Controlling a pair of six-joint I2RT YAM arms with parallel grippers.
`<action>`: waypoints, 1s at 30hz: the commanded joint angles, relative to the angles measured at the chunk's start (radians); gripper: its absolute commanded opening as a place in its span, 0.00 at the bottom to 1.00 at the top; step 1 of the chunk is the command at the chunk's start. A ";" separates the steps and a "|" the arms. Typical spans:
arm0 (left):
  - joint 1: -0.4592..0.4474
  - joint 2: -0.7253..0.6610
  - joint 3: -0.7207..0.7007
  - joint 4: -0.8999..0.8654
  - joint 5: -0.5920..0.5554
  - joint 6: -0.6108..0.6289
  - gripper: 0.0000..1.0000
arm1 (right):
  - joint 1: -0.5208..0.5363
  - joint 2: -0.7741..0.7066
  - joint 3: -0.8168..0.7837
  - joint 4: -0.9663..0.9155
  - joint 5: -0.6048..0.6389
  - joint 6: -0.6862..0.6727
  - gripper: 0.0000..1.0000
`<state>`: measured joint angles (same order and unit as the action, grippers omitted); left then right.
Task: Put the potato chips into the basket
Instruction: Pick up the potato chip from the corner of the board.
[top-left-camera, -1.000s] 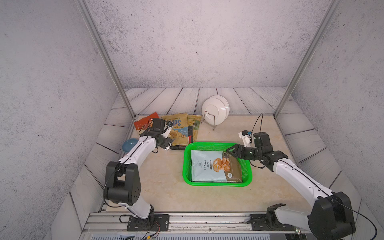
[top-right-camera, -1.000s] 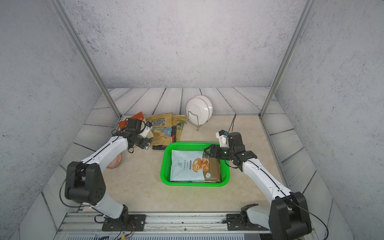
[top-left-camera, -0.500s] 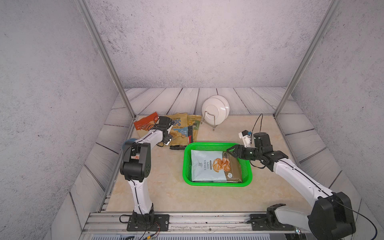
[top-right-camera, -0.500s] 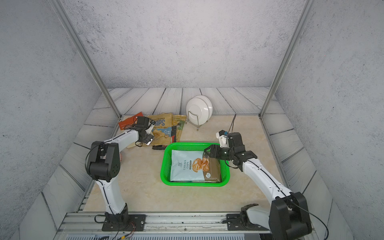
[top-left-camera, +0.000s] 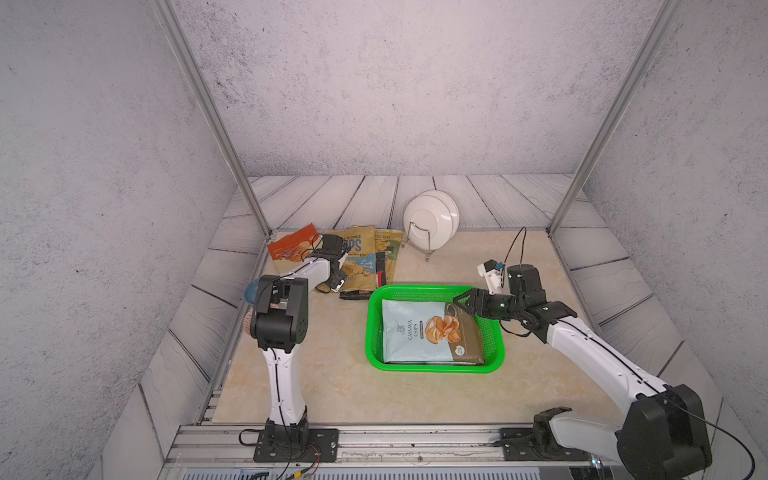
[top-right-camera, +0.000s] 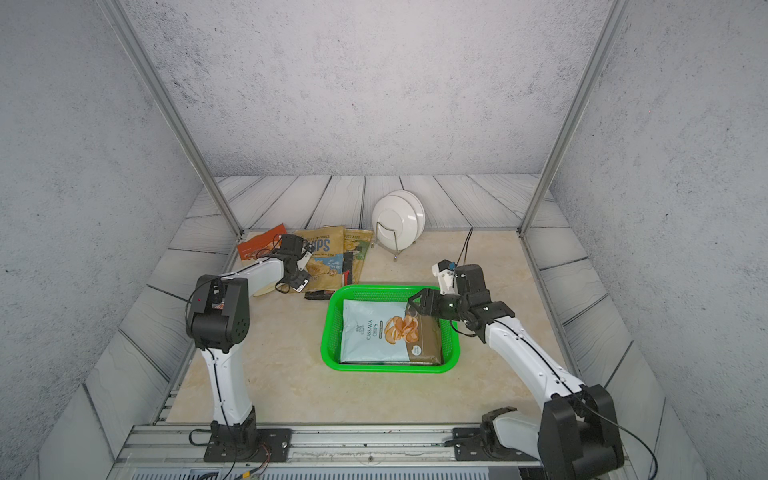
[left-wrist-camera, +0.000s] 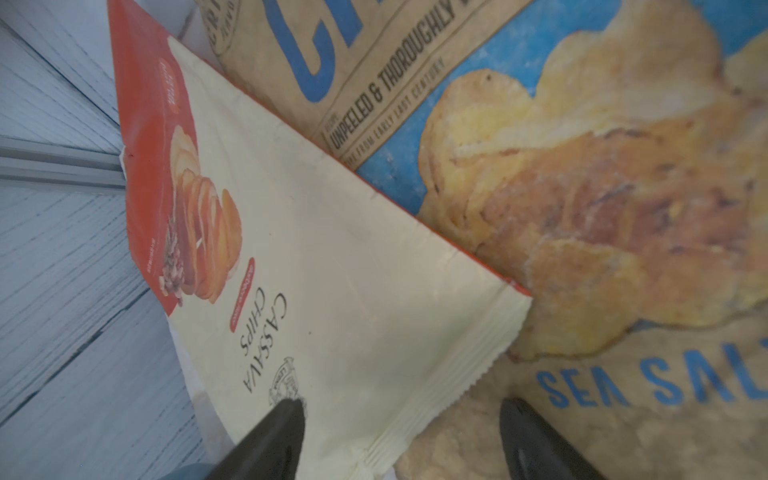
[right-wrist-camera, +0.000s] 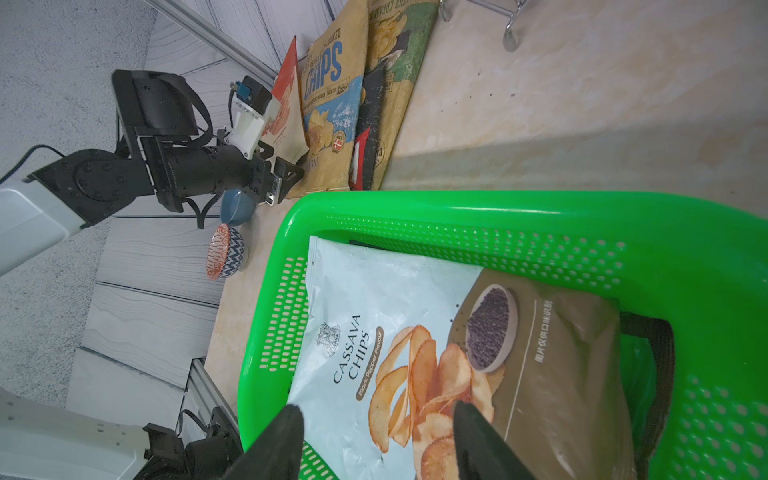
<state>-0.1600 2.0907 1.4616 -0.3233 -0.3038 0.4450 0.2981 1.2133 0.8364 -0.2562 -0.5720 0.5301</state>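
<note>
My left fingers span the cream bag's sealed edge and the tan CHIPS bag below, so next I shift to pinch only the sealed edge (left-wrist-camera: 448, 382).
The green basket (top-left-camera: 432, 368) (top-right-camera: 386, 368) (right-wrist-camera: 498, 208) holds a pale-blue cassava chips bag (top-left-camera: 411, 332) (right-wrist-camera: 374, 299) lying on darker bags. My right gripper (top-left-camera: 461, 305) (top-right-camera: 413, 306) (right-wrist-camera: 376, 409) hovers open over that bag at the basket's far right corner. More potato chips lie at the back left: an orange-and-cream bag (top-left-camera: 289, 249) (left-wrist-camera: 332, 270), a tan CHIPS bag (top-left-camera: 359, 259) (left-wrist-camera: 582, 187), a black bag (top-left-camera: 380, 272) and a green one (top-left-camera: 390, 249). My left gripper (top-left-camera: 340, 279) (top-right-camera: 303, 279) (left-wrist-camera: 401, 407) stands open, straddling the cream bag's near corner.
White plates (top-left-camera: 430, 218) stand in a wire rack at the back. A blue bowl (right-wrist-camera: 235, 205) and a patterned bowl (right-wrist-camera: 224, 251) sit by the left wall, mostly behind my raised left elbow in the top views. Metal frame posts rise at both back corners.
My left arm's elbow has risen and swung in toward the table, with the gripper staying over the bag pile. The right arm and the basket have not moved.
</note>
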 joint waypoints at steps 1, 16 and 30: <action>-0.002 0.036 0.023 0.048 -0.073 0.017 0.80 | 0.004 -0.042 0.016 0.011 -0.011 0.008 0.62; -0.001 0.060 0.020 0.145 -0.146 0.036 0.54 | 0.004 -0.046 0.007 0.021 -0.012 0.014 0.62; -0.005 0.152 0.074 0.137 -0.209 0.147 0.64 | 0.007 -0.060 0.011 0.011 -0.014 0.010 0.62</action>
<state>-0.1612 2.1895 1.5127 -0.1818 -0.4633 0.5430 0.2985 1.1854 0.8364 -0.2466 -0.5751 0.5457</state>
